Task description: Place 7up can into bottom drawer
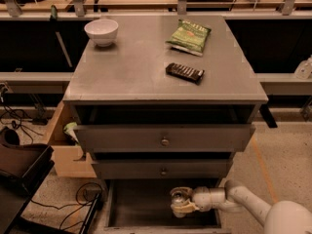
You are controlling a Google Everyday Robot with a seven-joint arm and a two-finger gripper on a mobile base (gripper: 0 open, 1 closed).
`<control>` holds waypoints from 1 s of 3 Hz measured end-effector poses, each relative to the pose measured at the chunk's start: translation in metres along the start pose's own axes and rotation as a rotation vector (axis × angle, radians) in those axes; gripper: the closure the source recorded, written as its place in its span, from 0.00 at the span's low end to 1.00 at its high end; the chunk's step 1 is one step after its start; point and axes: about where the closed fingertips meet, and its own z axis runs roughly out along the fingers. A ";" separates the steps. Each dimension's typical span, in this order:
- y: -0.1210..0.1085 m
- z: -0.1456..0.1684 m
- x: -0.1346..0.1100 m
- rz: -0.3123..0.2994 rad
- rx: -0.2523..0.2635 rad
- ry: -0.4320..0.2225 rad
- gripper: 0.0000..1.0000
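The 7up can will be released on the grey bottom of the open bottom drawer (172,209), near its middle.
The 7up can (179,198), silver with a shiny top, stands upright inside the open bottom drawer (141,206), near its right side. My gripper (181,202) reaches in from the lower right on a white arm (243,204), and its fingers are closed around the can. The can's base sits low, at or just above the drawer's grey floor. The two upper drawers with round knobs are closed above it.
On the cabinet top lie a white bowl (101,31), a green chip bag (189,35) and a dark snack bar (185,72). A wooden box (66,150) stands left of the cabinet, with cables and a dark object on the floor at left.
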 end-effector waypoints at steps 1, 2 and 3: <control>0.000 0.020 0.017 -0.015 -0.004 0.001 1.00; -0.004 0.033 0.043 -0.036 0.008 -0.009 1.00; -0.012 0.038 0.067 -0.049 0.035 -0.004 1.00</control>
